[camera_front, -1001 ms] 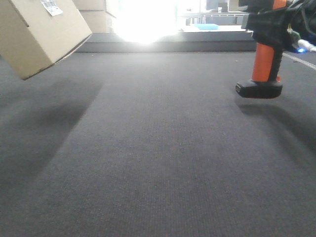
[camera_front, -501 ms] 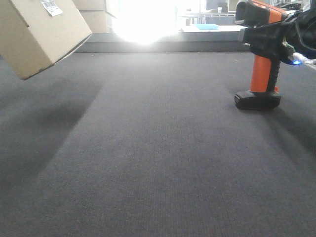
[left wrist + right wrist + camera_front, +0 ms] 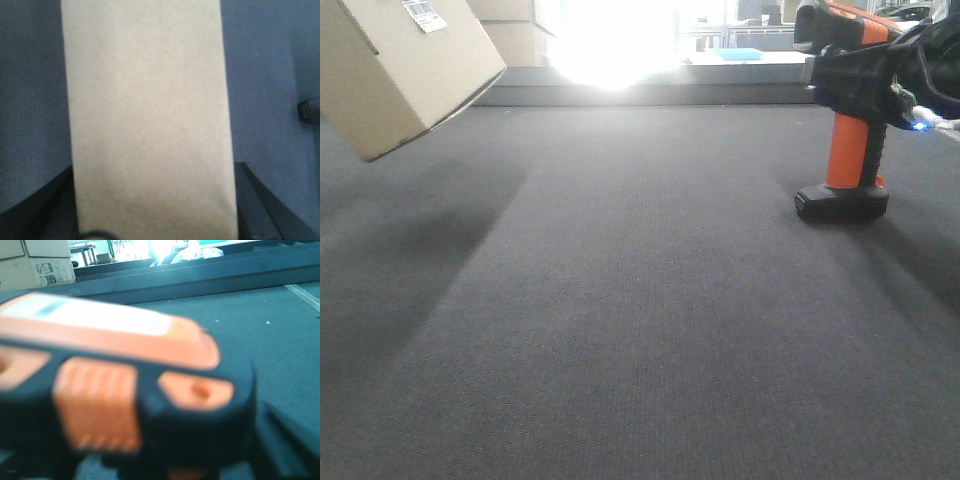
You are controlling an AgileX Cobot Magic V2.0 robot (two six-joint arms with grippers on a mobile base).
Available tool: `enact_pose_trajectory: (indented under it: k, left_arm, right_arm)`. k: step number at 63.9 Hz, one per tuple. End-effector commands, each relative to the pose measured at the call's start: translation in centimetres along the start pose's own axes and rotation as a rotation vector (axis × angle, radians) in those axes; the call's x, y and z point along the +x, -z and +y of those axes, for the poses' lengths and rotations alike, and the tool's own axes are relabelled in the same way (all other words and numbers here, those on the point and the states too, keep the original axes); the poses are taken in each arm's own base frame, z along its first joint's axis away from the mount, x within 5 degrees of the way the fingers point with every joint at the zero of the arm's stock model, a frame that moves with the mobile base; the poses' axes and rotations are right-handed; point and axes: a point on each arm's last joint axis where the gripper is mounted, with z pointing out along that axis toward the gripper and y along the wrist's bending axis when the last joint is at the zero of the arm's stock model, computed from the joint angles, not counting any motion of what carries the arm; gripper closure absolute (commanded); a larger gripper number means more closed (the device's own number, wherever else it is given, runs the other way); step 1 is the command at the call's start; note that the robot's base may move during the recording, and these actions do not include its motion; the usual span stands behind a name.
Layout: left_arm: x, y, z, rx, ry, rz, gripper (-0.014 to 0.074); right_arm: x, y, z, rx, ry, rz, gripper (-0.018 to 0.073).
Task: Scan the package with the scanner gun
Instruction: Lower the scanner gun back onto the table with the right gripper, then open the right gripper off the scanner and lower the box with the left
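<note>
Next, my left gripper sets the package upright on the dark mat (image 3: 386,223) in front of the stacked cardboard boxes and lets go of it.
A tan cardboard package (image 3: 400,70) with a white label (image 3: 423,14) hangs tilted above the dark mat at the upper left. In the left wrist view the package (image 3: 147,110) fills the middle, and my left gripper (image 3: 152,205) is shut on it, with dark fingers (image 3: 255,200) on both sides. The orange and black scanner gun (image 3: 850,150) stands upright with its base on the mat at the right. My right gripper (image 3: 865,75) is shut on its head. The scanner gun (image 3: 125,370) fills the right wrist view, blurred.
A dark raised ledge (image 3: 660,85) runs along the back of the mat (image 3: 640,300). Stacked cardboard boxes (image 3: 510,30) stand behind it at the left and also show in the right wrist view (image 3: 35,262). The scanner's base shows at the right edge of the left wrist view (image 3: 311,110).
My right gripper has lowered the scanner gun from just above the mat until its base rests on it. The package has not moved.
</note>
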Motion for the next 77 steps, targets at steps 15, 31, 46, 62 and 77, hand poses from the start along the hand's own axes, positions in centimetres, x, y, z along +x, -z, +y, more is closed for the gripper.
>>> enact_pose_trajectory:
  k: [15, 31, 46, 62, 77]
  left_arm:
    - [-0.1, 0.7, -0.5, 0.016, -0.007, -0.031, 0.0707]
    - [-0.1, 0.7, -0.5, 0.016, -0.007, -0.031, 0.0707]
    - [-0.1, 0.7, -0.4, 0.008, -0.009, -0.031, 0.0707]
    - [-0.1, 0.7, 0.3, -0.074, -0.037, -0.028, 0.0707]
    - [-0.5, -1.0, 2.0, -0.191, -0.067, 0.016, 0.0707]
  right_arm:
    - [-0.5, 0.2, 0.1, -0.009, 0.009, 0.008, 0.0]
    - [-1.4, 1.2, 0.4, -0.035, 0.053, 0.097, 0.0]
    - [-2.9, 2.8, 0.7, -0.067, 0.048, 0.184, 0.0]
    - [-4.4, 4.7, 0.2, -0.084, 0.032, 0.272, 0.0]
    - [-6.7, 7.5, -0.3, -0.097, 0.013, 0.245, 0.001]
